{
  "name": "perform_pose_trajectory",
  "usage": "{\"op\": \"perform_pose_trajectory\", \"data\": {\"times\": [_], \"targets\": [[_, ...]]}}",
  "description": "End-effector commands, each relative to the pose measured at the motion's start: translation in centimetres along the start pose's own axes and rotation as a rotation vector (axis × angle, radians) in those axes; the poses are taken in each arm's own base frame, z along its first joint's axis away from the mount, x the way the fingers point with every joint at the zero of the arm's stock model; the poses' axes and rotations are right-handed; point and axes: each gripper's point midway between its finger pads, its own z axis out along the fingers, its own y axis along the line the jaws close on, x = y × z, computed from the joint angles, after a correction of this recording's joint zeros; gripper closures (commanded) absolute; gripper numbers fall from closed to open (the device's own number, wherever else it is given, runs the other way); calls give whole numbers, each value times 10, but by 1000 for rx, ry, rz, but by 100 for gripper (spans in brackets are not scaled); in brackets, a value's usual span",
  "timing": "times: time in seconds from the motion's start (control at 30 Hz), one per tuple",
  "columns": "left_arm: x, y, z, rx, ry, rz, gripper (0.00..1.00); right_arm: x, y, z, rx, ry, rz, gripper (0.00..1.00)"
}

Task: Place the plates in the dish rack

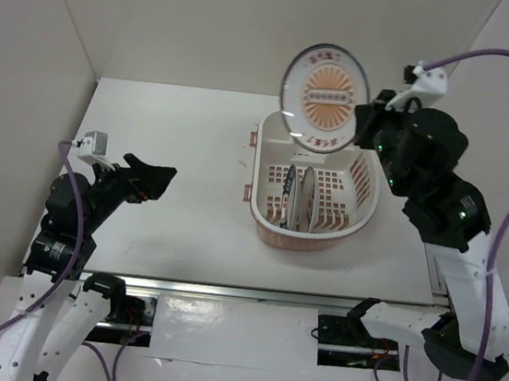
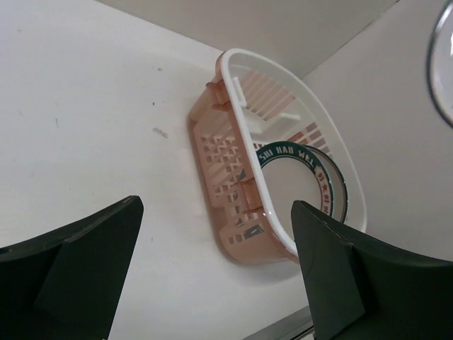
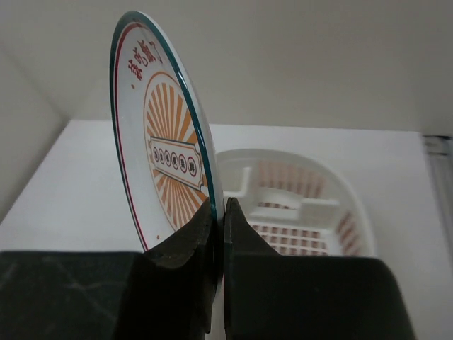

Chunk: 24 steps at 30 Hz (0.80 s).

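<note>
Next, my right gripper lets go of the sunburst plate in between the standing plates and the dish rack's slotted side [image 1: 328,205]. It is still high above the rack's far end.
My right gripper [image 1: 363,122] is shut on the rim of the plate with the orange sunburst centre [image 1: 325,97], holding it upright high above the far end of the pale pink dish rack [image 1: 265,220]. The plate [image 3: 159,163] stands on edge between the jaws. Two plates stand on edge inside the rack [image 2: 233,170]: the teal-rimmed one [image 2: 294,184] and another [image 1: 307,202] beside it. My left gripper [image 1: 158,179] is open and empty, held above the table left of the rack.
White walls close in the table at the left, back and right. A metal rail [image 1: 251,294] runs along the near edge. The rack's far compartments [image 3: 297,205] show below the held plate.
</note>
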Motion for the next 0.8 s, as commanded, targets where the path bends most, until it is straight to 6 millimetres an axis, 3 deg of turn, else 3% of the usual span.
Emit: {"op": "perform_pose_trajectory", "data": {"times": [0.0,0.03,0.13,0.5,0.77], "targets": [[0,6,-1,-39,15,37,0,-5,-82,-33,416,5,-102,100],[1,5,-1,-31,22,45,0,0,-100,-42,517,28,-135,100],[5,7,0,-35,44,50,0,25,-116,-49,608,105,-179,100],[12,5,0,-15,69,48,0,118,-128,-31,675,272,-222,100],[11,4,-3,-23,64,59,0,152,-131,-25,695,327,-237,100]]}}
